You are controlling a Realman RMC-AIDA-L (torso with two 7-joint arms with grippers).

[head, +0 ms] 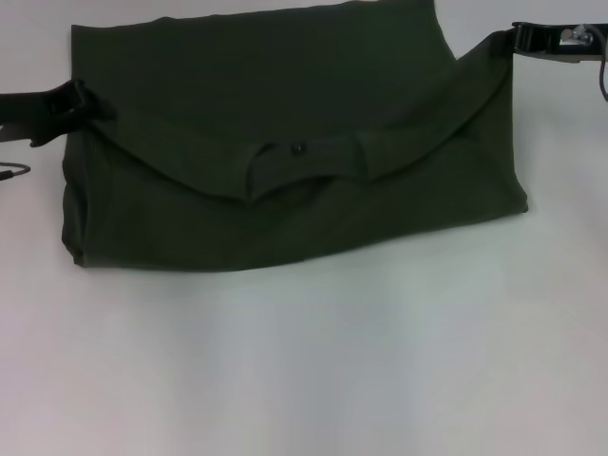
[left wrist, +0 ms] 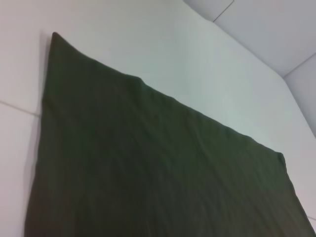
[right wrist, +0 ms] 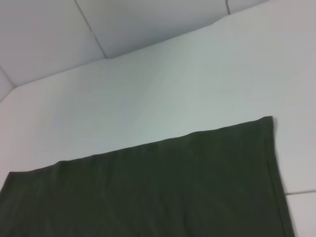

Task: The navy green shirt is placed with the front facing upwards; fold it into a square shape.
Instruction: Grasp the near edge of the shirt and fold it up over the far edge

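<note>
Next, I release the navy green shirt's raised corner with my right gripper beside the slanting edge of its flat far part (head: pixel 480 71).
The dark olive green shirt (head: pixel 285 190) lies across the far half of the white table, its top part folded away from me. The ribbed collar (head: pixel 304 166) and small dark neck label (head: pixel 297 147) face up in the middle. No lettering shows. My left gripper (head: pixel 84 103) is shut on the shirt's left folded corner. My right gripper (head: pixel 511 40) is shut on the right corner and holds it raised, with the cloth pulled taut up to it. The left wrist view (left wrist: pixel 148 168) and the right wrist view (right wrist: pixel 148 192) show only plain green cloth on the table.
The white table (head: pixel 304 361) stretches bare in front of the shirt. A thin cable (head: pixel 14 171) lies at the left edge, below my left arm. Another cable (head: pixel 601 76) hangs by my right arm. Table seams (right wrist: pixel 89 24) run beyond the shirt.
</note>
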